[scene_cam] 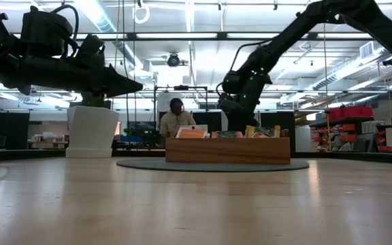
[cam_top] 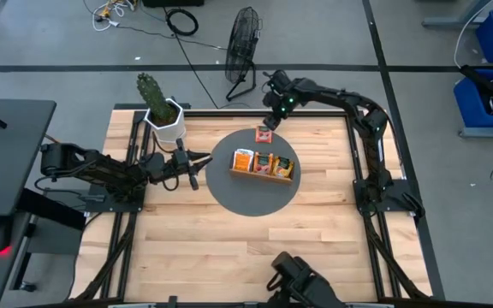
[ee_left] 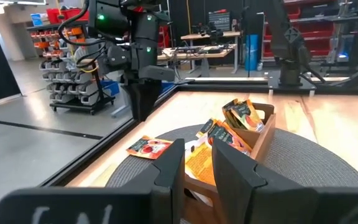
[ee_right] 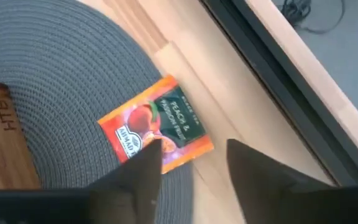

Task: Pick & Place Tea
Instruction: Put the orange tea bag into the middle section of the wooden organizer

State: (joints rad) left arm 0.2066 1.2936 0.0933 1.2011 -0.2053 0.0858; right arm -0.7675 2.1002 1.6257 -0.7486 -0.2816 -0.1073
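Note:
Next, my right gripper pinches the tea sachet's corner over the wood [ee_right: 204, 147] and lifts it to my left gripper, since the sachet lies flat across the mat's rim.
One orange tea sachet [ee_right: 156, 126] lies flat at the far rim of the round grey mat [cam_top: 229, 192], partly on the mat and partly on the wood [cam_top: 265, 135]. My right gripper [ee_right: 191, 165] hangs just above it, open, pointing steeply down, with nothing between its fingers. More tea sachets stand on edge in the wooden tray [cam_top: 264, 175] at the mat's middle. My left gripper [ee_left: 197, 168] waits level at the mat's left rim [cam_top: 197, 167], open and pointed at the tray [ee_left: 263, 140].
A cactus in a white pot [cam_top: 165, 120] stands at the far left, just behind my left gripper. A fan [cam_top: 242, 43] sits on the floor beyond the far edge. A person [scene_cam: 175, 116] sits in the room behind. Bare wood [cam_top: 229, 248] fills the near half.

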